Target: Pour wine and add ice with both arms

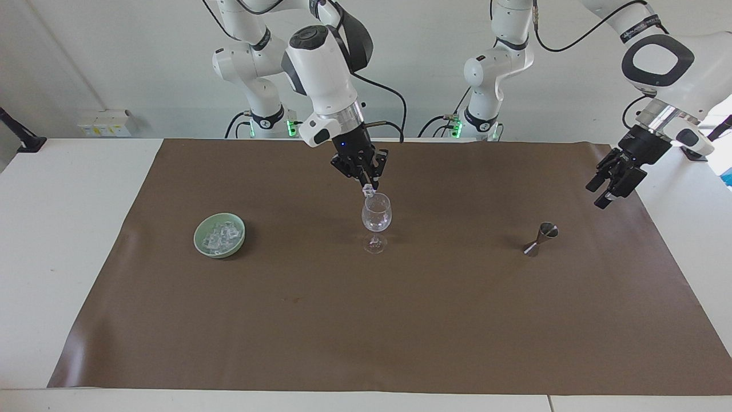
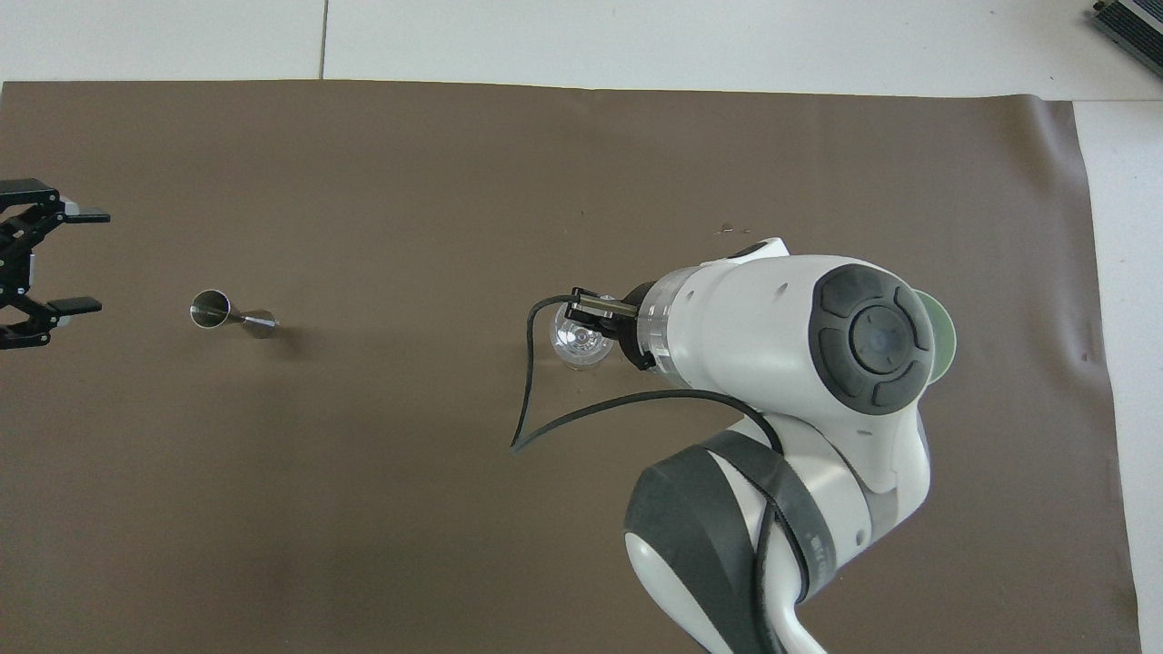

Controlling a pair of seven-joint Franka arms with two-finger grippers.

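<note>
The robot's right gripper needs to release the small ice cube inside the clear stemmed wine glass (image 2: 583, 331) on the brown mat.
My right gripper (image 1: 368, 187) is shut on a small clear ice cube (image 1: 369, 193) and holds it just above the rim of the clear stemmed wine glass (image 1: 376, 220). The glass stands upright at the middle of the mat. In the overhead view the right arm covers most of that gripper, and the glass (image 2: 576, 342) shows beside its black tip. The pale green bowl (image 1: 219, 234) with more ice cubes (image 1: 221, 236) sits toward the right arm's end. My left gripper (image 1: 595, 196) hangs open and empty in the air over the mat's edge near the jigger; it also shows in the overhead view (image 2: 64, 263).
A small metal jigger (image 1: 540, 238) stands on the brown mat (image 1: 400, 320) toward the left arm's end; it also shows in the overhead view (image 2: 232, 315). Only a sliver of the bowl (image 2: 942, 329) shows past the right arm in the overhead view.
</note>
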